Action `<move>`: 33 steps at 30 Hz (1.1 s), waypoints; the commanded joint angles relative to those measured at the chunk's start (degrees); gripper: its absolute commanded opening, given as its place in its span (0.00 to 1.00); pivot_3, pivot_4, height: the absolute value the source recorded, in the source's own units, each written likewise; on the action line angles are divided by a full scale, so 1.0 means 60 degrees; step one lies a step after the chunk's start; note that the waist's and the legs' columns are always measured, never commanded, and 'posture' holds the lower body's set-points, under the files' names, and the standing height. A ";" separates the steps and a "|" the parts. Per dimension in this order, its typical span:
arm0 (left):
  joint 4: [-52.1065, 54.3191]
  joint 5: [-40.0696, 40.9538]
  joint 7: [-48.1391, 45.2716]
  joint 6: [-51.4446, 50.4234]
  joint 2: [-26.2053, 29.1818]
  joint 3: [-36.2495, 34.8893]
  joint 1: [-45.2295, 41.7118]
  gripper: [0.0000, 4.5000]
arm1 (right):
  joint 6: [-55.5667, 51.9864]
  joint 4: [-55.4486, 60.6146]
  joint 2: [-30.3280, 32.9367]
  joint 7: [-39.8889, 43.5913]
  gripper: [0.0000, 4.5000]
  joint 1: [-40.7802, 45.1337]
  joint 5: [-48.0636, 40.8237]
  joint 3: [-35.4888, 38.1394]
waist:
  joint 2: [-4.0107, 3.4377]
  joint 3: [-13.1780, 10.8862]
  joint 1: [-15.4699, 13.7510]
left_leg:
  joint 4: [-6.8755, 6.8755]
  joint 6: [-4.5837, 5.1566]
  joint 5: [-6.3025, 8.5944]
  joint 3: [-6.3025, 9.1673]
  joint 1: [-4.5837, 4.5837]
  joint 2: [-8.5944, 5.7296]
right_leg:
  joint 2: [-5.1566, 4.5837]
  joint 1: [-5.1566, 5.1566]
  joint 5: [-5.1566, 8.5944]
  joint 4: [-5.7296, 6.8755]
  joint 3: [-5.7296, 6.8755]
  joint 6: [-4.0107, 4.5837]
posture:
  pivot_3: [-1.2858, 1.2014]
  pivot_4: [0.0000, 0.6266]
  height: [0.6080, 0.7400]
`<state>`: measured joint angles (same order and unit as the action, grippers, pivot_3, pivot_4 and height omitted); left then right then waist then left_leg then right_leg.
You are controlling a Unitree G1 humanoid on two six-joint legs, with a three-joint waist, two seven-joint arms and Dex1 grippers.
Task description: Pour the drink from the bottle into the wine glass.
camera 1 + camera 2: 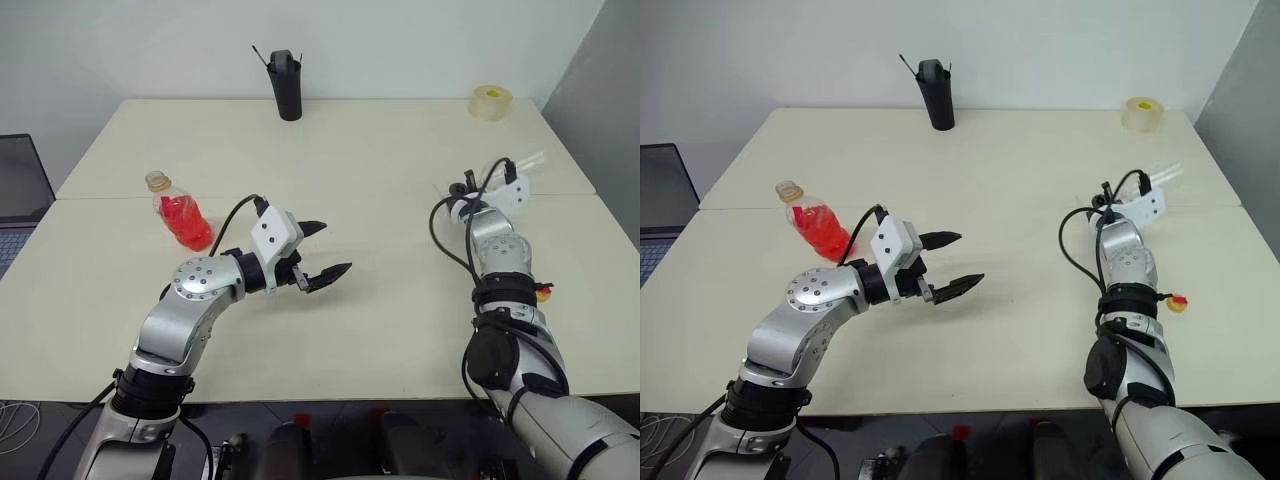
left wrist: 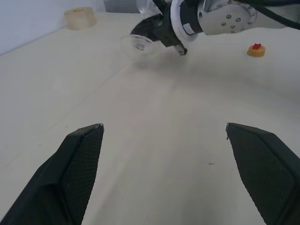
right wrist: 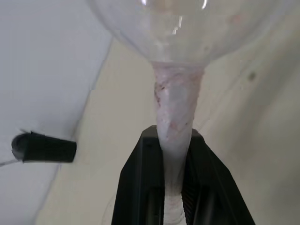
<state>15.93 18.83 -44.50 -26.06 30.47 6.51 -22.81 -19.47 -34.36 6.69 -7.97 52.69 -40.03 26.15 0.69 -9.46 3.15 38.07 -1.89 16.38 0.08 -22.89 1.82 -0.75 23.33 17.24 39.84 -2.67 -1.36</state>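
My right hand will stand the wine glass on the table's near side of the seam (image 1: 318, 254), by the bottle.
The bottle (image 1: 181, 214) stands uncapped at the left of the table, with red drink (image 1: 187, 222) in its lower half. To its right, my left gripper (image 1: 326, 250) hovers open with nothing between its fingers (image 2: 79, 164). At the right, my right gripper (image 3: 172, 133) is shut on the stem of the wine glass (image 3: 174, 112). The glass lies tipped on its side across the fingers, its clear bowl (image 1: 527, 163) pointing to the right. Its round foot (image 2: 139, 43) shows in the left wrist view. I cannot tell whether the glass touches the table.
The yellow-and-red cap (image 1: 543, 292) lies near the right arm's elbow. A tall black cup (image 1: 286, 85) stands at the far edge and a tape roll (image 1: 490, 102) at the far right corner. A laptop (image 1: 20, 190) sits off the table's left side.
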 commanded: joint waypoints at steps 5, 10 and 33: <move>0.0275 0.0000 -0.0164 0.0312 0.0325 -0.0322 0.0294 1.00 | 0.1228 0.2361 0.0433 0.3129 0.03 -0.1298 0.3926 -0.4841 | 0.0001 0.0001 0.0022 | 0.0000 0.0000 0.0000 0.0002 0.0007 0.0001 | 0.0007 0.0002 0.0000 0.0005 -0.0001 0.0000 | 0.52 0.24 1.00; 0.0249 0.0002 -0.0173 0.0403 0.0558 -0.0575 0.0569 1.00 | 0.3504 0.1759 0.0033 0.4039 0.03 -0.1698 0.5218 -0.5864 | 0.0008 -0.0004 0.0001 | 0.0007 -0.0007 -0.0004 0.0012 -0.0003 -0.0003 | -0.0001 0.0004 0.0000 0.0003 0.0011 0.0000 | 0.52 0.24 1.00; 0.0328 0.0333 0.0266 0.0142 0.0853 -0.1853 0.2033 1.00 | 0.5281 -0.1235 -0.1955 0.6239 0.03 -0.2286 0.6349 -0.6574 | 0.0014 -0.0002 0.0015 | 0.0005 -0.0029 -0.0016 0.0031 0.0005 -0.0004 | -0.0049 -0.0001 -0.0001 0.0009 0.0028 0.0001 | 0.52 0.24 1.00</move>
<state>15.53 20.16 -43.06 -25.36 35.13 -3.60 -10.85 12.88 -42.09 -4.30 28.12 39.00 -1.86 -12.99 0.77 -9.47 3.23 38.10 -2.07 16.29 0.26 -22.85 1.80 -1.04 23.33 17.24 39.90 -2.50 -1.35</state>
